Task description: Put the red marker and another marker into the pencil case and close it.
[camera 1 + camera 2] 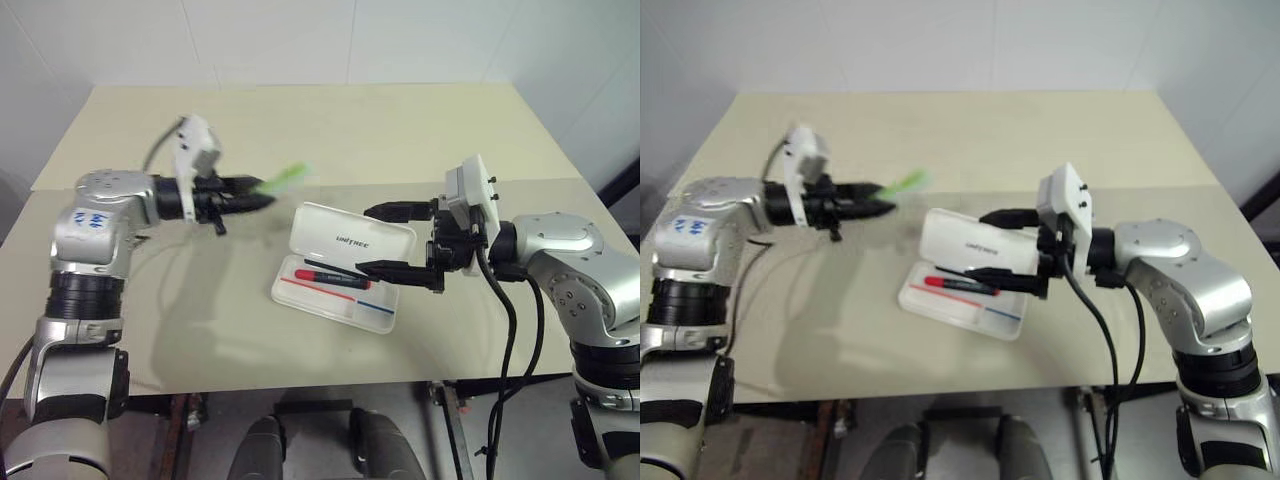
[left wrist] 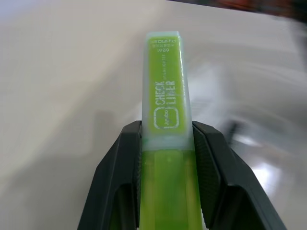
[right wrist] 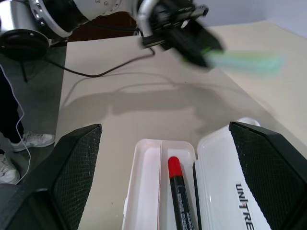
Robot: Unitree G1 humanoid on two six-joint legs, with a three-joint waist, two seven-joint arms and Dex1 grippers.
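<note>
Next, my left gripper lets go of the lime-green marker in the pencil case's front section [image 1: 314, 299], just on the near side of the red strip.
The white pencil case [image 1: 345, 312] lies open mid-table, its lid [image 1: 350, 235] tilted up. Inside its tray rests the red marker [image 1: 325, 274], black barrel with a red cap [image 3: 174, 167]. My left gripper [image 1: 268, 196] hovers above the table to the left of the case, shut on the lime-green marker [image 2: 163, 105], which sticks out past the fingertips toward the case [image 1: 903, 183]. My right gripper [image 1: 379, 240] is open, one finger [image 1: 385, 211] above the lid's back edge and the other [image 1: 385, 268] in front of it over the tray. Whether they touch the lid I cannot tell.
The tan table [image 1: 200, 330] has a seam across its middle and a front edge close to me. White walls stand behind and to the sides. A person's white shoes [image 3: 31, 140] are on the floor beyond the table's front edge.
</note>
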